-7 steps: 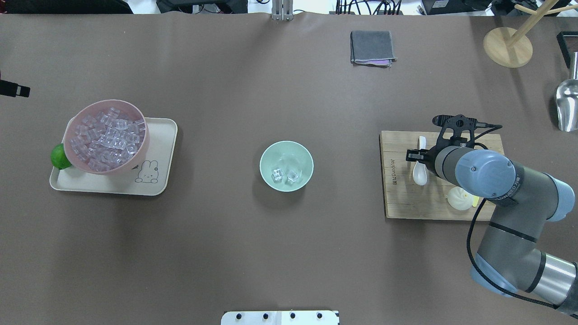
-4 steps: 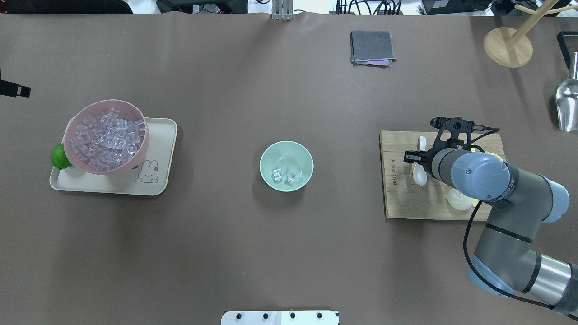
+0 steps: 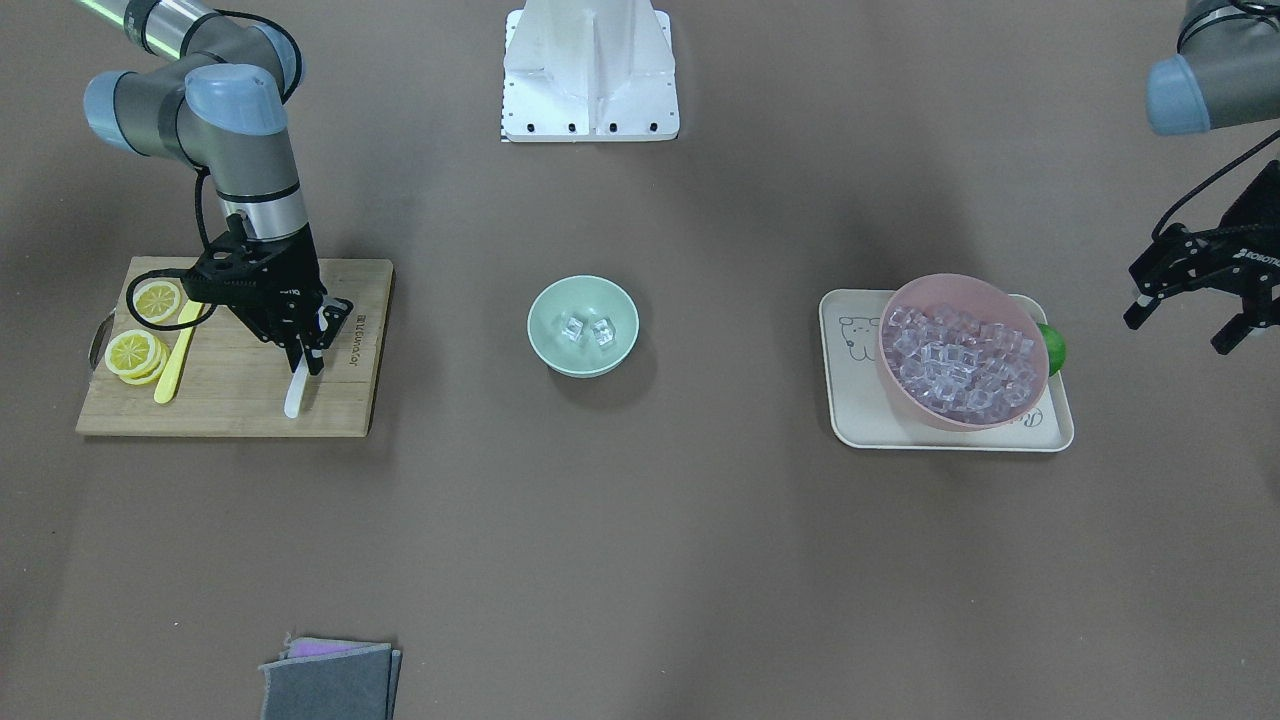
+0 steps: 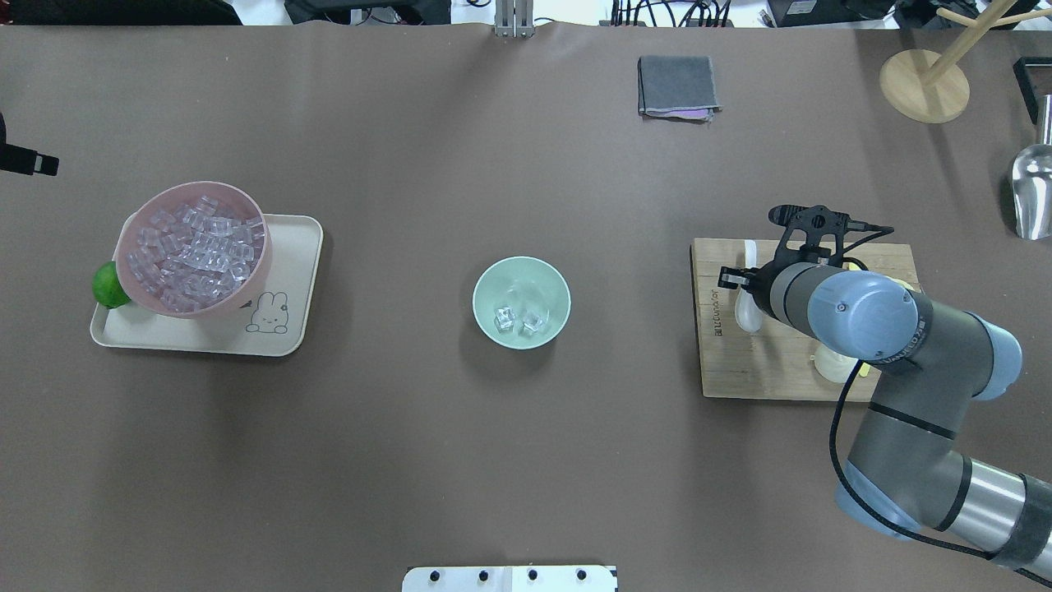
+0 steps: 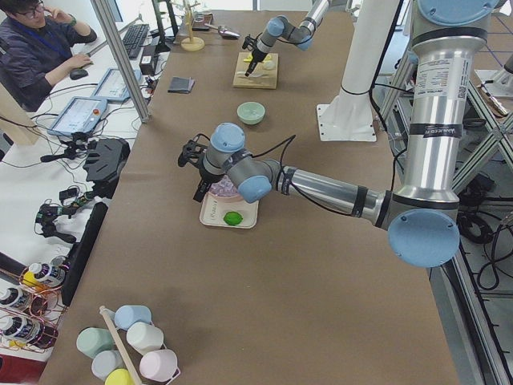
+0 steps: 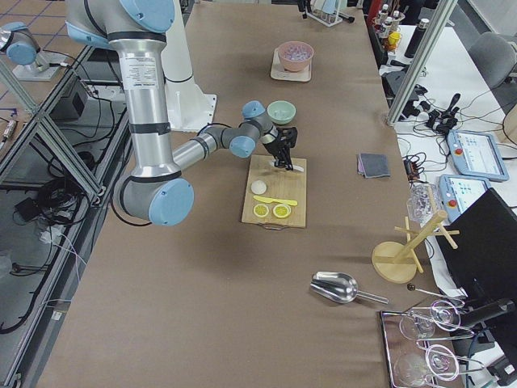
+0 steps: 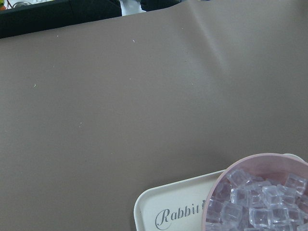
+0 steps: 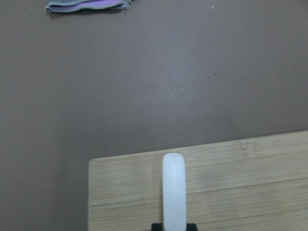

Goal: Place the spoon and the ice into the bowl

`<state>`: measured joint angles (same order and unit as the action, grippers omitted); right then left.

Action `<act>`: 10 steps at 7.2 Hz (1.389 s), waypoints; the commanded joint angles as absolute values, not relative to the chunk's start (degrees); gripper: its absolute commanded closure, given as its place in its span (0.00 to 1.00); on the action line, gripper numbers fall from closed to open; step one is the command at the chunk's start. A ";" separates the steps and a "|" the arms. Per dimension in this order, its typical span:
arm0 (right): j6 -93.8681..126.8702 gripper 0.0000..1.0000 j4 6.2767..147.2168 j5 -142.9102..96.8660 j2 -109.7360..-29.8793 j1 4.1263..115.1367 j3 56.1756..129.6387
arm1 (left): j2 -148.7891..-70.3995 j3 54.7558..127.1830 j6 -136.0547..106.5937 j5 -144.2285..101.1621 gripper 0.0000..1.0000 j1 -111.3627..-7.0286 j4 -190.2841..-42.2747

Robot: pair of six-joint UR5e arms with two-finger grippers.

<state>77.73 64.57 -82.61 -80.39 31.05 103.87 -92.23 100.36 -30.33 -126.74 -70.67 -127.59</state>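
Note:
The spoon will be released from my right gripper by the ice cubes in the mint-green bowl [image 3: 572, 341], with the spoon's handle over the bowl's rim.
The white spoon [image 4: 746, 311] is over the left part of the wooden cutting board [image 4: 740, 366], held in my right gripper [image 4: 742, 281]. From the front, its handle [image 3: 295, 395] sticks out below the shut gripper [image 3: 308, 358]. The right wrist view shows the handle [image 8: 173, 187] pointing away over the board. The mint-green bowl [image 4: 485, 284] stands at the table's middle with a few ice cubes [image 4: 519, 321] inside. My left gripper [image 3: 1190, 310] hangs open and empty beside the pink bowl [image 3: 905, 395], which is heaped with ice [image 4: 194, 247].
The pink bowl sits on a cream tray [image 4: 292, 329] with a lime [image 4: 107, 285] beside it. Lemon slices [image 3: 135, 352], a yellow knife [image 3: 176, 362] and a white bun [image 4: 828, 362] lie on the board. A grey cloth [image 4: 678, 85], wooden stand [image 4: 925, 82] and metal scoop [image 4: 1031, 193] lie far back.
My right gripper has moved left across the cutting board toward the bowl, and the spoon has moved with it. The bowl and its ice have not moved.

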 commanded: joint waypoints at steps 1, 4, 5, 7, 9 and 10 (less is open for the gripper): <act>83.09 1.00 65.74 -82.62 -74.82 30.68 103.28 | -92.37 99.85 -30.32 -126.74 0.02 -70.58 -127.62; 101.62 1.00 88.34 -77.64 -58.60 26.66 102.92 | -92.55 99.15 -30.24 -126.83 0.02 -70.58 -127.62; 106.91 1.00 92.77 -75.78 -54.36 24.46 102.40 | -92.55 98.97 -30.23 -126.83 0.01 -70.58 -127.62; 114.84 1.00 94.13 -69.48 -45.57 20.93 92.96 | -92.64 98.62 -30.23 -126.83 0.02 -70.58 -127.53; 115.84 1.00 94.22 -67.69 -45.08 19.34 91.41 | -92.72 97.56 -30.15 -126.83 0.02 -70.49 -127.62; 116.19 0.99 94.22 -65.33 -45.26 18.55 91.06 | -92.72 97.47 -30.15 -126.91 0.02 -70.49 -127.62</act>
